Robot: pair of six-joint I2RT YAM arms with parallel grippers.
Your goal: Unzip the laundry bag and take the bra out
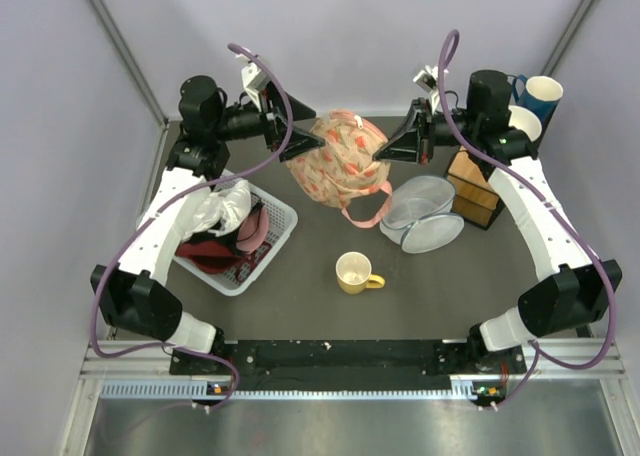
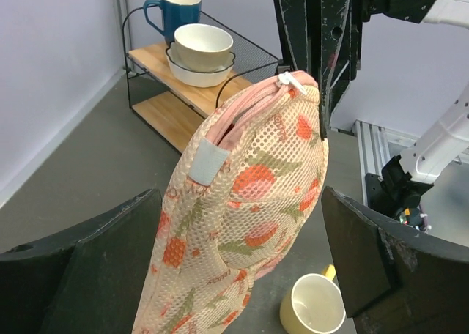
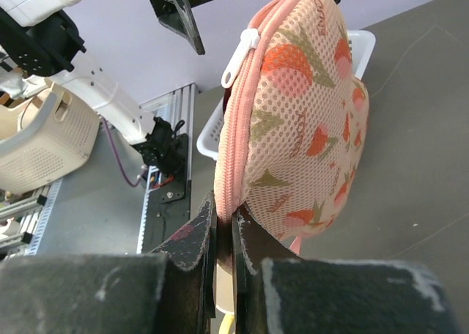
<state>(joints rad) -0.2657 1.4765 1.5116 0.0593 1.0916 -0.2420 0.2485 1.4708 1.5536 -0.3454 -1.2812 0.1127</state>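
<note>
The robot's right gripper is shut on the seam well away from the white pull, so its left gripper should pinch the seam's other end (image 2: 211, 157) before the right gripper takes the pull.
The laundry bag (image 1: 338, 161), a peach-pink mesh pouch with red prints, hangs in the air between both grippers. My right gripper (image 1: 387, 148) is shut on its zipper seam (image 3: 225, 215). The zipper looks closed, with its white pull (image 3: 239, 54) up near the far end. My left gripper (image 1: 299, 146) is open, its fingers (image 2: 95, 264) wide apart on either side of the bag (image 2: 242, 202), apart from it. A pink strap loop (image 1: 368, 212) dangles below. The bra is not visible.
A white basket (image 1: 281, 238) of clothes stands at the left. A yellow mug (image 1: 355, 272) sits below the bag. A round white mesh container (image 1: 422, 214) lies at the right beside a wooden shelf (image 1: 470, 188) with a blue mug (image 1: 541, 96) and bowl (image 2: 201, 48).
</note>
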